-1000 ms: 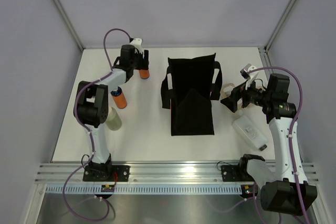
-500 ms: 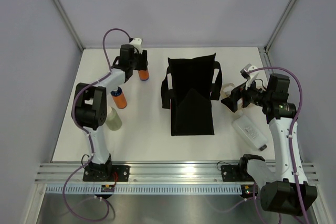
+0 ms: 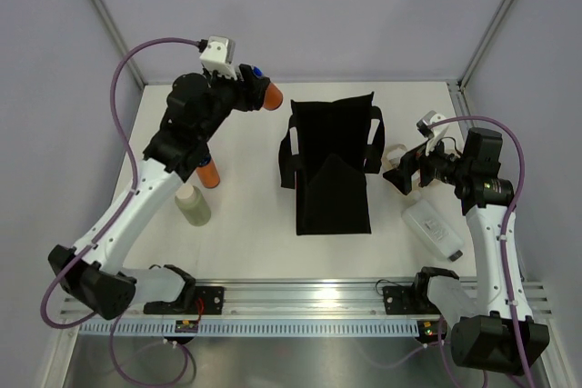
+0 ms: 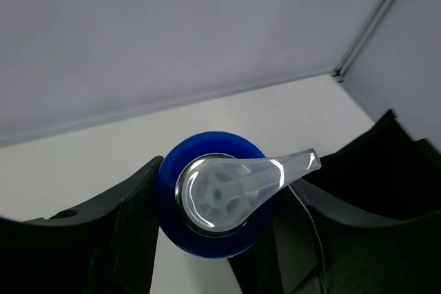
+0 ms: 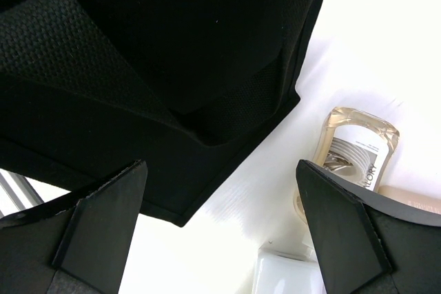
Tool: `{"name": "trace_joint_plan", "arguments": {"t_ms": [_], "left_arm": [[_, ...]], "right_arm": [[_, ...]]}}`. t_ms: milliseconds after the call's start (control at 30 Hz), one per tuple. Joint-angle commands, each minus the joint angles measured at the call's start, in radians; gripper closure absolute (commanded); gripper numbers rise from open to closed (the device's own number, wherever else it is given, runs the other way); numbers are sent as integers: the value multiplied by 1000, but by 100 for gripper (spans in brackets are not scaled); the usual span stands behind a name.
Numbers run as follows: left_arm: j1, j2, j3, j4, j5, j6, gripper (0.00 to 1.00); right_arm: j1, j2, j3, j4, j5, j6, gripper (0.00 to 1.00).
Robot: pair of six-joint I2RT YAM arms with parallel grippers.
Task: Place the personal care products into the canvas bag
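Note:
Next, I let go of the blue-and-orange bottle with my left gripper inside the canvas bag on the beige tub's side (image 3: 357, 132).
High over the table's back left, my left gripper (image 3: 257, 90) is shut on the blue-and-orange bottle (image 3: 269, 95), just left of the canvas bag (image 3: 332, 165). In the left wrist view the bottle's blue top with a clear pump (image 4: 213, 201) sits between my black fingers (image 4: 127, 235). An orange dark-capped bottle (image 3: 209, 173) and a pale cream bottle (image 3: 194, 206) stand on the table below that arm. My right gripper (image 3: 401, 175) hangs open by the bag's right side, nothing between its fingers (image 5: 103, 222). Beside it lie a beige tub (image 5: 355, 146) and a flat white bottle (image 3: 435, 229).
The black bag (image 5: 172, 53) lies open in the table's middle with its loop handles (image 3: 289, 156) at the sides. Grey walls close the back and both sides. An aluminium rail (image 3: 300, 302) runs along the near edge by the arm bases.
My left gripper has shut on the blue-and-orange bottle and lifted it off the table, up and toward the bag. The right arm has not moved.

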Motion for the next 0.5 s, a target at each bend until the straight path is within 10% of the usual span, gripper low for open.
{"name": "trace_joint_plan", "arguments": {"t_ms": [0,467], "left_arm": [[-68,-37,79,51,-48,-19,100],[-293,257,361,-128,69,122,100]], "right_arm": [[1,-9,-6,17,8,-14,0],[1,15,-9,11,48,-25,0]]}}
